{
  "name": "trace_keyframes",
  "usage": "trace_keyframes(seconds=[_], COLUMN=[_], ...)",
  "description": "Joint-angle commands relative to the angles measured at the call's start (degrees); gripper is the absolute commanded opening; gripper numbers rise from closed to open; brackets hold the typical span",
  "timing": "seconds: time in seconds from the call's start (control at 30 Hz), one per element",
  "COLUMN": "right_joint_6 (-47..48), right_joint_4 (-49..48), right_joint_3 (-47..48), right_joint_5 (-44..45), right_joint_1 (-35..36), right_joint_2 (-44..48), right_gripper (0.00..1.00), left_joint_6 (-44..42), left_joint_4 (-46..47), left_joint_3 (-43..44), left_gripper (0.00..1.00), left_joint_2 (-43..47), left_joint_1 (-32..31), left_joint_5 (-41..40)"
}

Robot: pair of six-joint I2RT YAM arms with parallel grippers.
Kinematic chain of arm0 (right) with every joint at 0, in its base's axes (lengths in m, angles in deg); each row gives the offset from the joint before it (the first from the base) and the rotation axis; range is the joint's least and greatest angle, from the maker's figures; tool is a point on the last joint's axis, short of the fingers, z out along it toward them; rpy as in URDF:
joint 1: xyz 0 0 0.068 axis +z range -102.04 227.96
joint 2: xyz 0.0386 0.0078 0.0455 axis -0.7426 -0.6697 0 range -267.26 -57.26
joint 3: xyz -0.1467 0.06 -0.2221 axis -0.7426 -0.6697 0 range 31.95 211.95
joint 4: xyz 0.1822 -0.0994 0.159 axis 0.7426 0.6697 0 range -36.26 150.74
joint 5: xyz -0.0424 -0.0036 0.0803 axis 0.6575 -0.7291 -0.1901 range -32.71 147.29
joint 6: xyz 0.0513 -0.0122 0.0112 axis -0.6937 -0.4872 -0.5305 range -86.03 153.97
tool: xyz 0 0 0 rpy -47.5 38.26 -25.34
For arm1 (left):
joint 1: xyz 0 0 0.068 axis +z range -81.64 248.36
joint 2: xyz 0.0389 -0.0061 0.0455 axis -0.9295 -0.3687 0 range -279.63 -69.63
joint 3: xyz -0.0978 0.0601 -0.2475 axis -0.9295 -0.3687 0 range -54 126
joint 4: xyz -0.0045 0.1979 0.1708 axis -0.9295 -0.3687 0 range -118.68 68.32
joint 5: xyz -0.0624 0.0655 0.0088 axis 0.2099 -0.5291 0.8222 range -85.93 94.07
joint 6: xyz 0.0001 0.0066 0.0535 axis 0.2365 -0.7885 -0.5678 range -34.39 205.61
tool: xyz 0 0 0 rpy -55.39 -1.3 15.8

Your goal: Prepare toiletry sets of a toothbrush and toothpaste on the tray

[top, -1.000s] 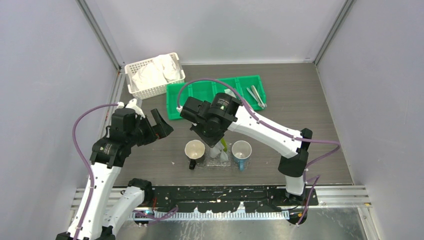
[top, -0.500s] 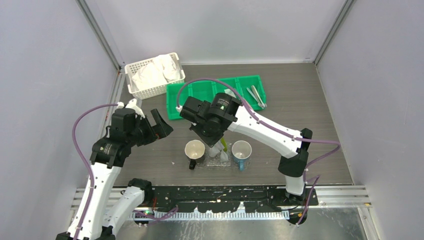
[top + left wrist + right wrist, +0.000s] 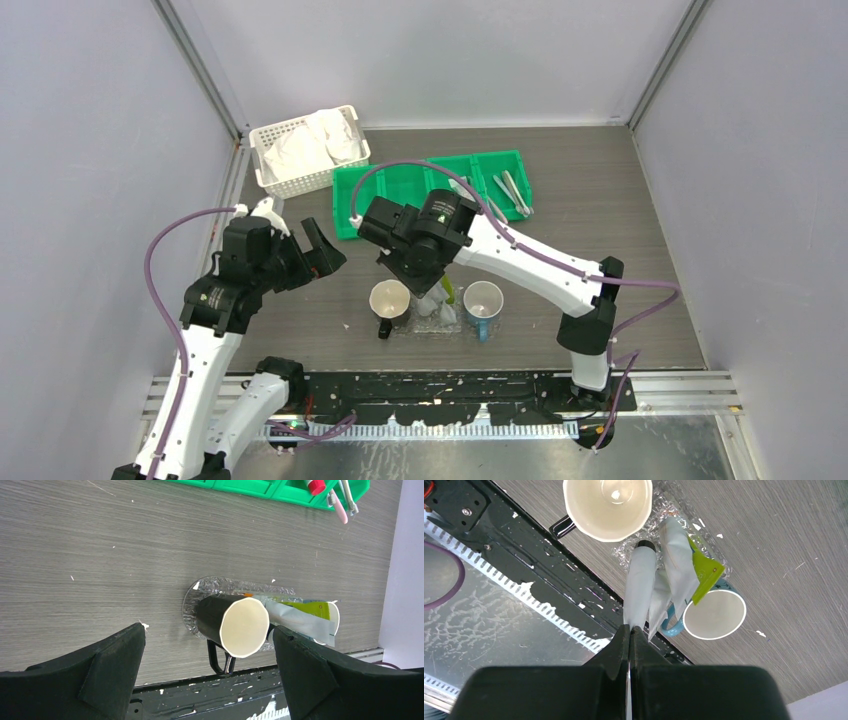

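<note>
My right gripper needs to release the white toothpaste tube in the clear tray, on the tray's side (image 3: 429, 309) (image 3: 639, 557) next to the dark mug.
My right gripper (image 3: 630, 628) is shut on the flat crimped end of a white toothpaste tube (image 3: 640, 587). The tube hangs with its black cap down over the clear tray (image 3: 663, 517), between the dark mug (image 3: 606, 502) and the blue mug (image 3: 714, 615). I cannot tell whether the cap touches the tray. A yellow-green and white tube (image 3: 686, 572) lies on the tray beside it. My left gripper (image 3: 207, 635) is open and empty, held above the table left of the tray (image 3: 200, 587). Toothbrushes (image 3: 512, 190), one of them pink (image 3: 340, 510), lie in the green bin.
The green four-compartment bin (image 3: 400, 185) stands behind the tray and holds a red-capped tube (image 3: 315, 486). A white lattice basket (image 3: 305, 150) with white cloths is at the back left. A black rail (image 3: 450, 390) runs along the table's near edge.
My right wrist has drifted slightly to the left with the white tube still in its grip. The left arm has not moved.
</note>
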Motion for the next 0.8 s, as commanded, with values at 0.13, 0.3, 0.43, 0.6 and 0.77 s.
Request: trace_keyframes(seconds=[0.13, 0.3, 0.43, 0.6, 0.77], right_joint_6=[-0.2, -0.38, -0.54, -0.76, -1.04], right_joint_4=[-1.46, -1.37, -1.37, -1.5, -1.55], right_joint_3=[-1.48, -1.48, -1.74, -1.92, -2.06], right_joint_5=[-0.45, -0.41, -0.41, -0.33, -0.32], right_joint_1=[0.37, 0.51, 0.72, 1.17, 1.43], right_joint_2=[3.63, 4.49, 4.9, 5.45, 6.04], right_gripper=[0.01, 0.01, 0.01, 0.01, 0.01], left_joint_6=[-1.01, -0.73, -0.65, -0.53, -0.4], left_joint_4=[0.75, 1.17, 1.17, 1.17, 1.26], left_joint_3=[-0.35, -0.88, -0.9, -0.9, -0.97], left_gripper=[1.0, 1.0, 1.0, 1.0, 1.0], left_joint_2=[0.16, 0.33, 0.34, 0.25, 0.25], left_joint_1=[0.34, 0.34, 0.34, 0.34, 0.34], left_joint_5=[-0.11, 0.15, 0.16, 0.16, 0.25])
